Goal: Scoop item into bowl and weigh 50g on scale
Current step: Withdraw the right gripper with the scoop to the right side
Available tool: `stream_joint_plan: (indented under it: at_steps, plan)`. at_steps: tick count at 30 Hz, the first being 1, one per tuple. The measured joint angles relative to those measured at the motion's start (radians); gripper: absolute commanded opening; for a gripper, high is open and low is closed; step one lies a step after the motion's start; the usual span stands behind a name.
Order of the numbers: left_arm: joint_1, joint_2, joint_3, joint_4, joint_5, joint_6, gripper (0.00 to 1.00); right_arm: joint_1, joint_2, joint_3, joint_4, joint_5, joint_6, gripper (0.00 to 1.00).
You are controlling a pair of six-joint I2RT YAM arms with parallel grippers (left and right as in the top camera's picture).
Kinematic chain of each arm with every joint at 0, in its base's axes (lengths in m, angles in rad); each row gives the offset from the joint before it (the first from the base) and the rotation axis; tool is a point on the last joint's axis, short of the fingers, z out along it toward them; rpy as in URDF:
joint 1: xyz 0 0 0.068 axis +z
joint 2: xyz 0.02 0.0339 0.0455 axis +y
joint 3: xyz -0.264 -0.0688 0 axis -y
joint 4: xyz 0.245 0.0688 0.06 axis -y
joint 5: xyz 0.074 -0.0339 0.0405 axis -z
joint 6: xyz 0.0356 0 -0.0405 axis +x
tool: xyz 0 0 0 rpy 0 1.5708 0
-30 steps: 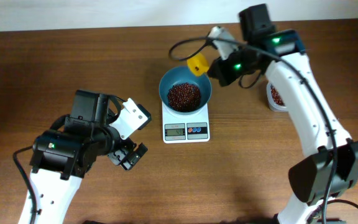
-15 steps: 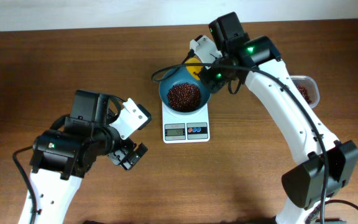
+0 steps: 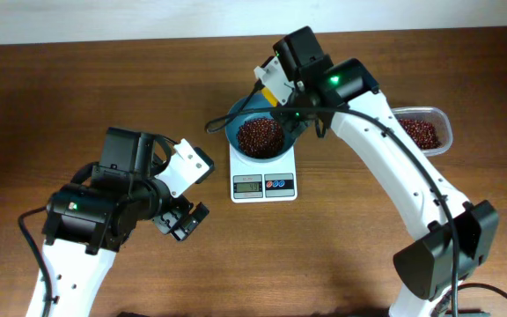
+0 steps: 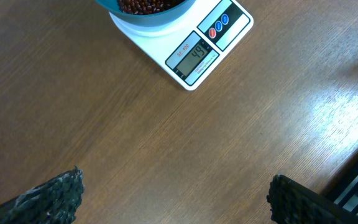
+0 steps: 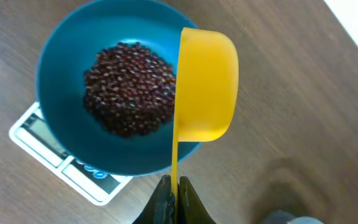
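Note:
Next, I let go of the yellow scoop with my right gripper on the bare wood (image 3: 361,191) between the white scale and the clear tub.
The teal bowl (image 3: 237,118) stands on the white scale (image 3: 263,184) and holds a heap of red-brown beans (image 3: 260,135). My right gripper (image 5: 174,182) is shut on the thin handle of a yellow scoop (image 5: 207,87). The scoop is turned on its side over the bowl's (image 5: 55,56) right rim, next to the beans (image 5: 129,87). Its inside is hidden from me. My left gripper (image 4: 174,180) stands open over bare wood, left of and nearer than the scale (image 4: 194,53). The display looks like 49.
A clear plastic tub (image 3: 421,132) with more beans sits to the right of the scale, behind the right arm. The left arm's body (image 3: 104,207) fills the table's left front part.
The right arm has shifted slightly left over the bowl, carrying the yellow scoop. The tub now shows more, but its left part is still hidden behind the right arm. The left arm has not moved.

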Motion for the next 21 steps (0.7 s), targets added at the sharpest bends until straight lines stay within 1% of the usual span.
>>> stream_joint_plan:
  at_steps: [3,5,10,14,15,21]
  plan:
    - [0.000,0.000,0.000,0.000,0.000,0.000,0.99,0.000,0.000,0.000,0.026,0.056,0.029,0.04]
    - [0.000,0.000,0.000,0.000,0.000,0.000,0.99,-0.019,0.000,0.011,0.041,0.072,0.084,0.04]
    - [0.000,0.000,0.000,0.000,0.000,0.000,0.99,-0.166,-0.021,0.136,0.027,0.083,0.230,0.04]
    - [0.000,0.000,0.000,0.000,0.000,0.000,0.99,-0.302,-0.117,0.178,-0.008,0.096,0.320,0.04]
    - [0.000,0.000,0.000,-0.001,0.000,0.000,0.99,-0.346,-0.168,0.186,-0.024,0.098,0.332,0.04]
    - [0.000,0.000,0.000,-0.001,0.000,0.000,0.99,-0.426,-0.250,0.200,-0.092,0.101,0.389,0.04]
